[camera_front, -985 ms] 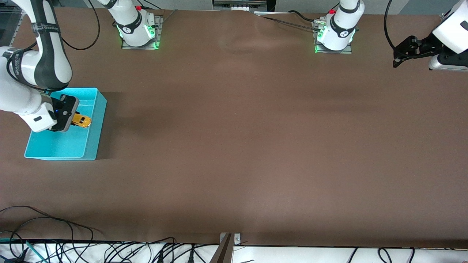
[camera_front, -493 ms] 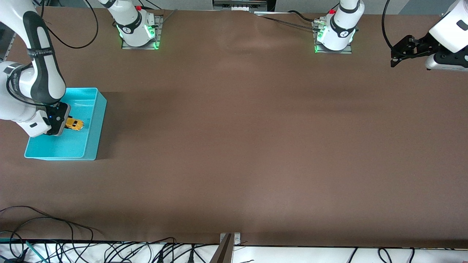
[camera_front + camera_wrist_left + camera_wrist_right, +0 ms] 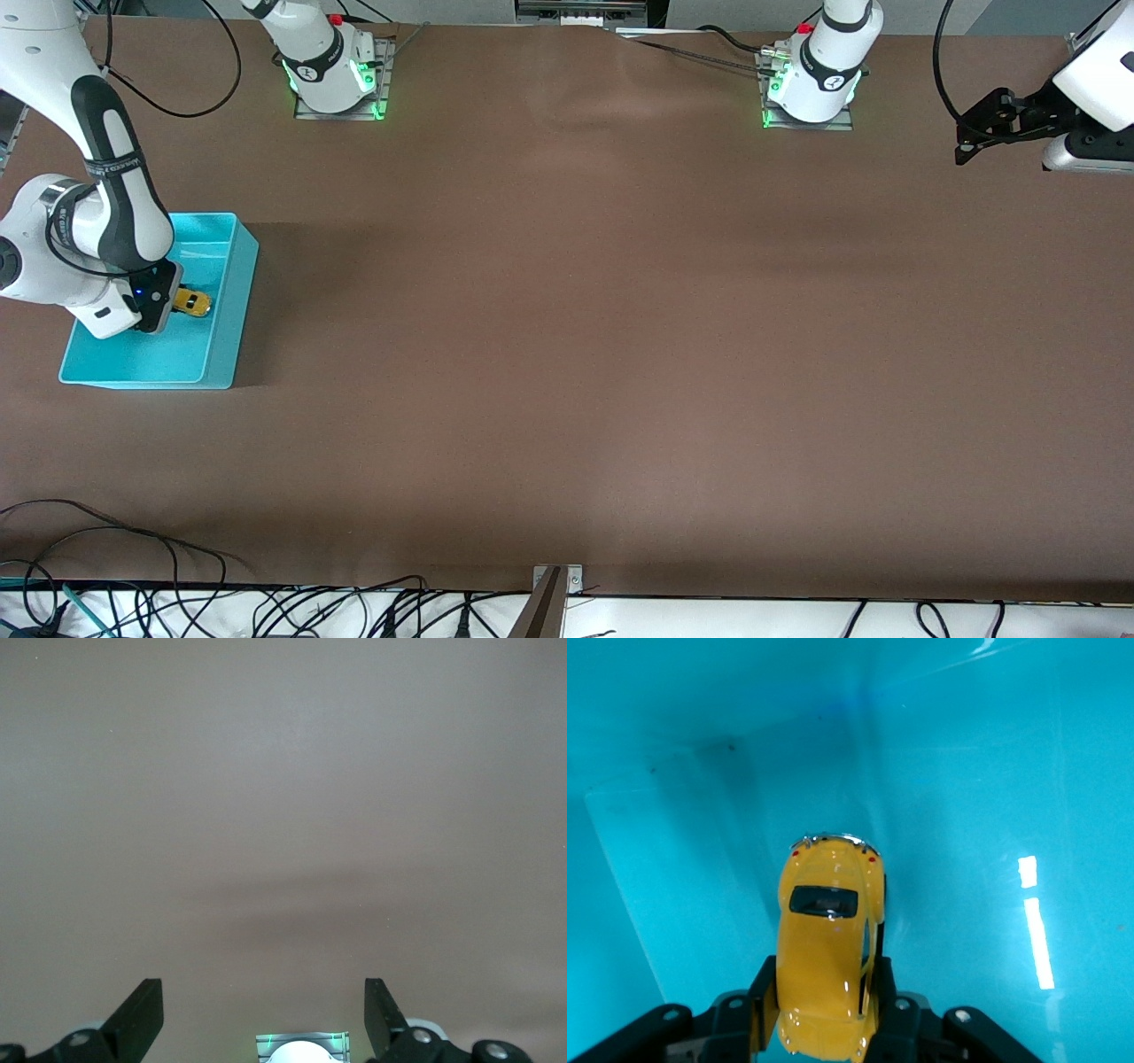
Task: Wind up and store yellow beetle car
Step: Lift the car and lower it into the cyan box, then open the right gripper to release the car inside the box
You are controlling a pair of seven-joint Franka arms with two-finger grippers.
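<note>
The robot's right gripper needs to release the yellow beetle car on the turquoise bin's bottom [image 3: 188,299] [image 3: 828,955], straight below the gripper's black fingers.
The yellow beetle car [image 3: 191,302] is a tiny yellow-orange toy with dark windows. My right gripper [image 3: 168,301] is shut on the car and holds it low inside the turquoise bin [image 3: 232,310]. In the right wrist view the car [image 3: 827,943] sits between the two black fingers [image 3: 764,988], its roof showing, over the bin's floor [image 3: 966,815]. My left gripper [image 3: 970,142] is open and empty, up over the table at the left arm's end. In the left wrist view its fingertips [image 3: 142,1014] stand wide apart over bare table.
The brown table [image 3: 576,337] spreads between the two arms. The arm bases [image 3: 332,75] stand along the table's edge farthest from the front camera. Cables [image 3: 177,602] lie past the table's edge nearest the front camera.
My right gripper has lowered the car deeper into the bin, toward the floor. The left arm has shifted only slightly.
</note>
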